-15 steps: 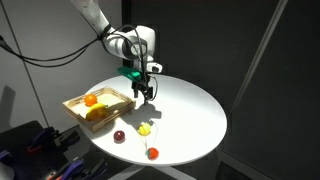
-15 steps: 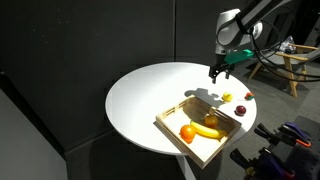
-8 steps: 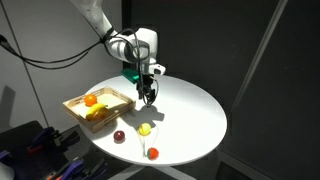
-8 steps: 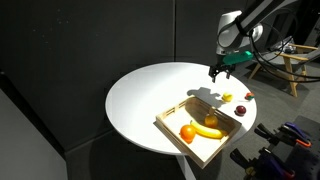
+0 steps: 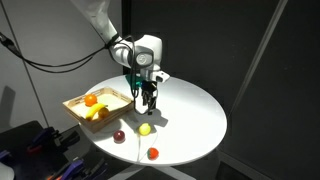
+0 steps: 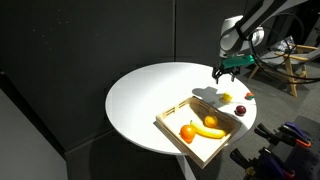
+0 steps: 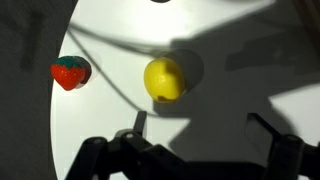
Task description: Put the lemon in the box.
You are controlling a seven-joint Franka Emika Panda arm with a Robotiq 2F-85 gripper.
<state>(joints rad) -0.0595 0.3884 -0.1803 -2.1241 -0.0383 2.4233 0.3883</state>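
The lemon has to go in the box. My gripper should close on the middle of the lemon [image 5: 145,129] [image 7: 164,80], near the dark red ball.
The lemon [image 5: 145,128] is a small yellow fruit lying on the round white table in both exterior views [image 6: 226,97]. In the wrist view it [image 7: 165,78] lies just ahead of the fingers. My gripper [image 5: 148,100] hangs above the table close over the lemon, open and empty; it also shows in an exterior view [image 6: 228,72] and the wrist view [image 7: 200,125]. The box [image 5: 110,92] is a shallow tan wooden tray at the table's edge [image 6: 172,110], away from the gripper. It holds an orange [image 5: 91,99] and a banana [image 6: 208,130].
A dark red ball [image 5: 119,136] and a strawberry [image 5: 152,153] lie on the table near the lemon. The wrist view shows a red strawberry-like fruit [image 7: 70,72] beside the lemon near the table's edge. Dark curtains surround the table.
My gripper has moved across the table away from the box and toward the lemon. The fruits and box have not moved.
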